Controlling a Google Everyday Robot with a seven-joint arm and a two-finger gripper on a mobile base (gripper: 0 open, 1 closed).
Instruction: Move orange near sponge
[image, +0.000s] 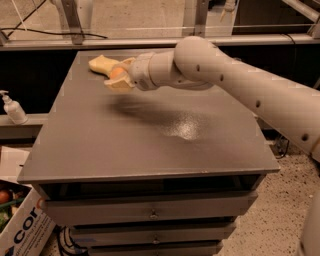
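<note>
My gripper is to let go of the orange on the grey table (121, 71), against the end of the sponge nearest my white arm.
The orange (117, 73) is held between the pale yellow pads of my gripper (118, 76), which is shut on it and held above the grey table (150, 135) at the far left. The sponge (101, 64), pale yellow and flat, lies on the table at the far left corner, just left of the gripper and partly overlapped by it in this view. My white arm (230, 75) reaches in from the right.
A white pump bottle (12, 108) stands on a ledge left of the table. A cardboard box (22, 227) sits on the floor at the lower left. Drawers (150, 212) are under the tabletop. A metal frame runs behind the table.
</note>
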